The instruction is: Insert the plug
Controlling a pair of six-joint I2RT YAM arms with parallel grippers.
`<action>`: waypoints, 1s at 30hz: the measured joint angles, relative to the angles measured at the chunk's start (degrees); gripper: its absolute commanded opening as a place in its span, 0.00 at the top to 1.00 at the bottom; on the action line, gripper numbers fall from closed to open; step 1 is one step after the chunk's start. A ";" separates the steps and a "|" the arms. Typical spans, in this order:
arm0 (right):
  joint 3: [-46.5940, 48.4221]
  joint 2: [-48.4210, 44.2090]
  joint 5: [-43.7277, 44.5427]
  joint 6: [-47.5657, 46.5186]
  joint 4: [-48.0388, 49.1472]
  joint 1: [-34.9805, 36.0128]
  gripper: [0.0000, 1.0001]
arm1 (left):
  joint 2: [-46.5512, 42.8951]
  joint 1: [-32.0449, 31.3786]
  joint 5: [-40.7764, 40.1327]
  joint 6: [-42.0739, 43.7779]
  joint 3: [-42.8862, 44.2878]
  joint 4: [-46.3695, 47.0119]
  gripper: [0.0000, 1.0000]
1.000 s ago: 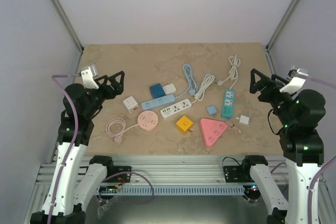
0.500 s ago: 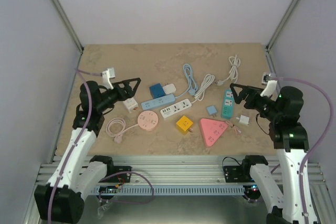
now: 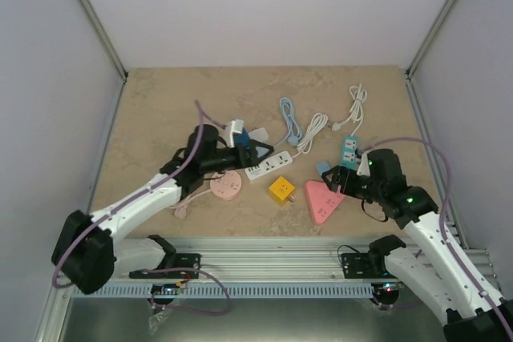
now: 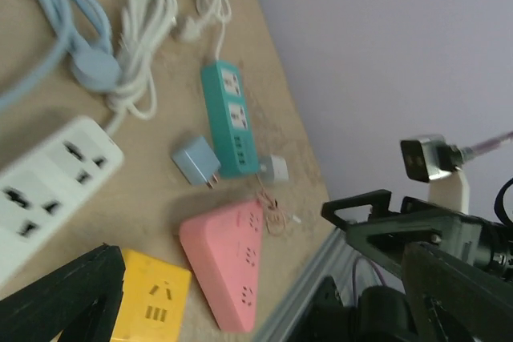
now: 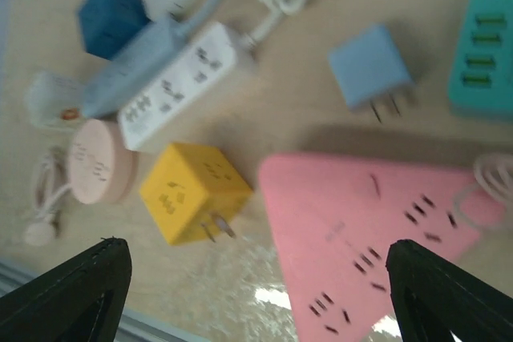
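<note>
Next, my left gripper grabs the pink triangular power strip at its far corner (image 3: 310, 187) (image 4: 192, 234), the one closest to the white power strip.
A pink triangular power strip (image 3: 325, 199) lies at the front right of the table. It also shows in the left wrist view (image 4: 232, 266) and the right wrist view (image 5: 377, 238). A yellow cube plug (image 3: 281, 190) lies left of it, prongs toward the strip (image 5: 192, 194). A light blue plug (image 3: 322, 168) lies just behind the strip (image 5: 370, 67). My left gripper (image 3: 264, 152) is open and empty, hovering over the white power strip (image 3: 268, 165). My right gripper (image 3: 341, 178) is open and empty above the pink strip's far corner (image 5: 256, 294).
A teal power strip (image 3: 348, 156) lies at the right and a round pink strip (image 3: 226, 186) at the left. A blue strip and a blue cube sit partly under the left gripper. Coiled blue and white cables (image 3: 300, 126) lie behind. The metal rail (image 3: 264, 255) runs along the table's front edge.
Both arms have come down from raised positions at the sides toward the table's middle. The left gripper now hovers over the strips. The right gripper now hovers over the pink strip.
</note>
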 measured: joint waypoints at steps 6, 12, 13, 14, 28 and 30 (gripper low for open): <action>-5.79 1.29 9.18 8.52 -1.90 5.03 0.22 | 12.96 -9.07 -3.17 -1.92 7.06 -0.98 0.05; -13.25 2.38 9.53 13.97 1.84 5.22 0.19 | 24.83 -13.27 -4.96 -0.37 17.46 -3.21 0.03; -14.91 2.36 8.79 14.91 3.39 5.22 0.18 | 26.77 -13.66 -4.94 -0.15 18.67 -3.28 0.03; -16.55 2.36 7.96 15.89 4.85 5.22 0.17 | 28.68 -13.99 -4.90 0.02 19.74 -3.48 0.03; -25.03 2.89 0.94 22.47 21.55 1.46 0.19 | 42.05 -16.15 -3.48 3.04 27.30 -10.05 0.21; -25.27 3.50 0.63 22.69 22.77 1.07 0.20 | 43.34 -16.17 -2.36 2.51 27.93 -9.33 0.23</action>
